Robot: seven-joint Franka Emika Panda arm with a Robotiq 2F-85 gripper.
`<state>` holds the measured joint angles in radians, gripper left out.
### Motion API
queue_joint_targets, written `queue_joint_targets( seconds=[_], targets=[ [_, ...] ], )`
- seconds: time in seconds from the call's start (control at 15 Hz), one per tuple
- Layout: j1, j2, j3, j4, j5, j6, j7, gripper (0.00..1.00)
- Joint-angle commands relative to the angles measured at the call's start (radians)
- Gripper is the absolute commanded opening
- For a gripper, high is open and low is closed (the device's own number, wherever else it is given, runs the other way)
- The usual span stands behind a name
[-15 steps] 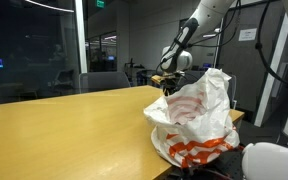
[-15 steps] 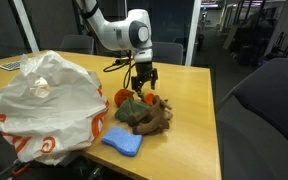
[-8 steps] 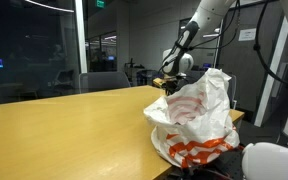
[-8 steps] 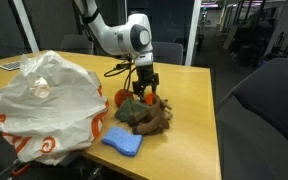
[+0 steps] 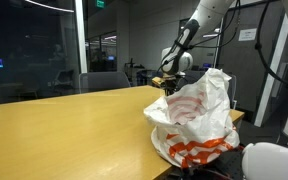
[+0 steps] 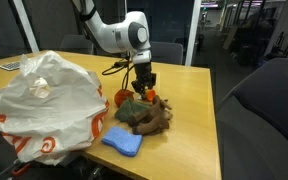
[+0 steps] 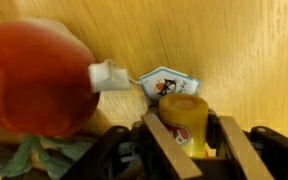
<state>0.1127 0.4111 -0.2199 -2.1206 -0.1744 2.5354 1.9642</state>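
Observation:
Next, I open my gripper to release the small yellow toy bottle inside the opening of the large white plastic bag [image 5: 178, 121].
In the wrist view a small yellow toy bottle [image 7: 182, 108] with a red label stands between my gripper's [image 7: 186, 120] two fingers. The left finger [image 7: 164, 145] lies against it and the right one sits close on its other side. A round red-orange plush [image 7: 34, 80] with a white tag and a green leaf lies to the left. In an exterior view the gripper [image 6: 144, 86] points down into a pile of plush toys [image 6: 149, 115] on the wooden table [image 6: 184, 110]. From the opposite side the gripper [image 5: 170, 86] is partly hidden behind the bag.
A large white plastic bag [image 6: 44, 105] with orange print stands beside the pile; it also shows at the table's end [image 5: 196, 115]. A blue sponge [image 6: 122, 142] lies near the table edge. A paper label [image 7: 169, 84] lies on the wood. Office chairs [image 6: 259, 110] stand around.
The gripper has sunk a little into the toy pile and its jaws have narrowed around the yellow toy bottle. The bag and the toys have not moved.

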Motion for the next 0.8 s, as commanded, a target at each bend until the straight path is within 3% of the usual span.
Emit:
queue_joint_targets(
  seconds=[0.0,0.13,0.4,0.73],
  targets=[
    [0.039,-0.154,-0.023,-0.058,-0.063,-0.04,0.062,0.18],
    [0.05,-0.233,-0.001,-0.091,-0.098,-0.064,0.094,0.17],
    [0.013,-0.437,0.122,-0.175,0.028,-0.147,0.008,0.17],
    [0.026,-0.665,0.232,-0.26,0.374,-0.274,-0.187,0.17]
  ],
)
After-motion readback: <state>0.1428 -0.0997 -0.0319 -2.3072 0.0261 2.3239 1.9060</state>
